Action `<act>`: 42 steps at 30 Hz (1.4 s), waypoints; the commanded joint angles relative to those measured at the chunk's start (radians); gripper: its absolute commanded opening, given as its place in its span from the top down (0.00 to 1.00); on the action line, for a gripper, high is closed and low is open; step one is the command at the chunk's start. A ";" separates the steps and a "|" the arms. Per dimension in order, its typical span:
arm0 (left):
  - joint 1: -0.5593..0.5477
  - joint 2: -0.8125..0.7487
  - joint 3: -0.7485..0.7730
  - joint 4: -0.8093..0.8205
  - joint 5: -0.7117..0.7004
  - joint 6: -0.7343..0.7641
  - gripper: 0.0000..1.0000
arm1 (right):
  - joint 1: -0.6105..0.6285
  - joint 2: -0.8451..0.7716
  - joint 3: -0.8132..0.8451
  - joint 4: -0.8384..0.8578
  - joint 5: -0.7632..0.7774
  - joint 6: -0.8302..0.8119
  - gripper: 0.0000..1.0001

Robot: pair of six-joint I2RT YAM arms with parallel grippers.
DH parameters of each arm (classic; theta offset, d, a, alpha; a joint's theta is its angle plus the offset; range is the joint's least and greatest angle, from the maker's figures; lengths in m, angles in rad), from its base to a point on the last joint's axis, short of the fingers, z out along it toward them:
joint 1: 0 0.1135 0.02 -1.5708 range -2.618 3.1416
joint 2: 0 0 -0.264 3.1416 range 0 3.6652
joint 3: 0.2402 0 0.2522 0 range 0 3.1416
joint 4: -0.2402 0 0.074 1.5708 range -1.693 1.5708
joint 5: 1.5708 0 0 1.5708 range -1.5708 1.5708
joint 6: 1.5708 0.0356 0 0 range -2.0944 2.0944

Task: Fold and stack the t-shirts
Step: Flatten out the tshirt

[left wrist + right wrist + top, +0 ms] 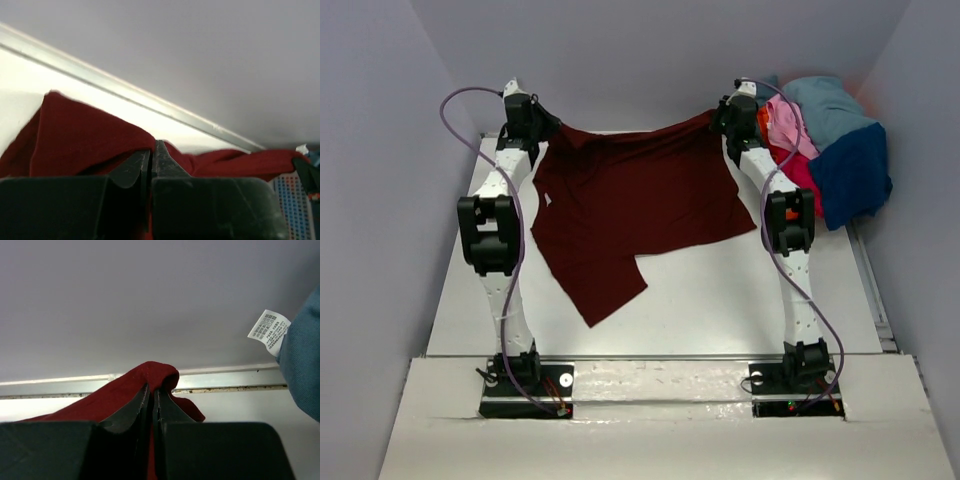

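The maroon t-shirt's far edge bunches in a fold beside the robot's left gripper, so the gripper should go lower, open, and pinch the folded cloth (pixel 577 150) to pull it out.
A dark maroon t-shirt (pixel 630 200) hangs stretched between my two arms, its lower part draped on the white table (pixel 720 290). My left gripper (pixel 542 128) is shut on its far left corner; in the left wrist view the maroon cloth (pixel 80 135) bunches over the closed left gripper (pixel 152 150). My right gripper (pixel 718 118) is shut on the far right corner, and in the right wrist view the cloth (pixel 125 390) folds over the tips of the right gripper (pixel 154 392). A heap of other t-shirts, pink (pixel 790 130), teal-blue (pixel 825 100), navy (pixel 855 170) and red (pixel 800 175), lies at the back right.
Grey walls close in the table on the left, back and right. A metal rail (pixel 150 102) runs along the table's far edge. A white care label (pixel 269 330) hangs from the teal-blue cloth (pixel 302 365) by the right gripper.
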 commanded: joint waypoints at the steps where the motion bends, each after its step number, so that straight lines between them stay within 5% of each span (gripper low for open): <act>1: -0.019 -0.194 -0.161 0.098 -0.013 0.022 0.94 | -0.009 -0.028 -0.026 0.026 0.008 -0.026 0.93; 11: -0.123 -0.335 -0.409 0.100 -0.088 -0.038 0.94 | -0.009 -0.091 -0.147 -0.056 0.009 -0.011 0.93; 21: -0.180 -0.438 -0.702 0.133 -0.209 -0.257 0.94 | -0.009 -0.103 -0.146 -0.129 0.049 -0.015 0.93; 30: -0.217 -0.464 -0.785 0.093 -0.286 -0.372 0.94 | -0.009 -0.104 -0.158 -0.194 0.020 0.014 0.93; 32: -0.217 -0.470 -0.801 0.099 -0.288 -0.386 0.91 | -0.009 -0.106 -0.159 -0.215 0.020 0.012 0.93; 35: -0.217 -0.470 -0.802 0.101 -0.271 -0.386 0.68 | -0.009 -0.106 -0.156 -0.235 0.020 0.001 0.90; 36: -0.217 -0.471 -0.796 0.090 -0.275 -0.386 0.58 | -0.009 -0.106 -0.152 -0.240 0.016 -0.002 0.88; 38: -0.217 -0.490 -0.781 0.061 -0.294 -0.391 0.32 | -0.009 -0.104 -0.127 -0.261 -0.003 -0.018 0.66; 40: -0.205 -0.517 -0.776 0.040 -0.312 -0.397 0.13 | -0.009 -0.112 -0.101 -0.284 -0.021 -0.028 0.30; 41: -0.205 -0.552 -0.773 0.043 -0.318 -0.400 0.10 | -0.009 -0.120 -0.088 -0.286 -0.047 -0.040 0.23; 42: -0.182 -0.568 -0.766 0.047 -0.318 -0.394 0.06 | -0.009 -0.132 -0.075 -0.296 -0.072 -0.052 0.05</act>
